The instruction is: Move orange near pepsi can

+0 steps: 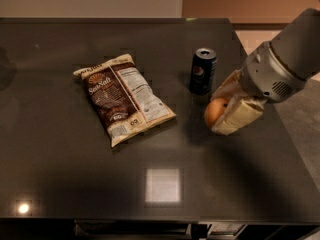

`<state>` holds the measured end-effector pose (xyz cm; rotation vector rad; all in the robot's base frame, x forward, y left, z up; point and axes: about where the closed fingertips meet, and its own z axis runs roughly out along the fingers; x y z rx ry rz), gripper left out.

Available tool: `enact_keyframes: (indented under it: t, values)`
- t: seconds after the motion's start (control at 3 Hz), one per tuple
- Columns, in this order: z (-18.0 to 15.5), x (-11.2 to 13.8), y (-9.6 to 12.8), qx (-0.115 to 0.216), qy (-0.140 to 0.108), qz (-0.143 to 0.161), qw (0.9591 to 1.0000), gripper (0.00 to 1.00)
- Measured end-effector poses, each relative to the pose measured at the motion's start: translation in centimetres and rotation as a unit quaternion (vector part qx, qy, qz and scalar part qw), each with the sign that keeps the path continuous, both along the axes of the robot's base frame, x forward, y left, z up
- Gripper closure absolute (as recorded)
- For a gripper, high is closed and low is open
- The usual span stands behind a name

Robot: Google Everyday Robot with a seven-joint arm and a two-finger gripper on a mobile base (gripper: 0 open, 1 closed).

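The robot's gripper should release the orange on the dark table [221, 94], close beside the bottom of the pepsi can, toward the robot's arm.
The orange [215, 112] is held between the cream fingers of my gripper [226, 109], just right of and a little nearer than the pepsi can [202, 71]. The can stands upright on the dark table, right of centre, dark with a round logo and a silver top. My gripper is shut on the orange, and the grey arm reaches in from the right edge. The orange's right side is hidden by the fingers. I cannot tell whether the orange touches the table.
A brown-and-cream chip bag [122, 96] lies flat at the table's centre-left. The dark table [75, 174] has its right edge close behind the arm and its front edge at the bottom. A light reflection patch [162, 185] shows near the front.
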<state>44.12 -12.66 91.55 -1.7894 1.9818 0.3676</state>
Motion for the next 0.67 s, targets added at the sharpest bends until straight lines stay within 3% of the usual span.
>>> enact_keyframes:
  t: [0.67]
  values:
    - [-0.6,6.5,-3.2,0.018,-0.012,-0.077,0.9968,1.0]
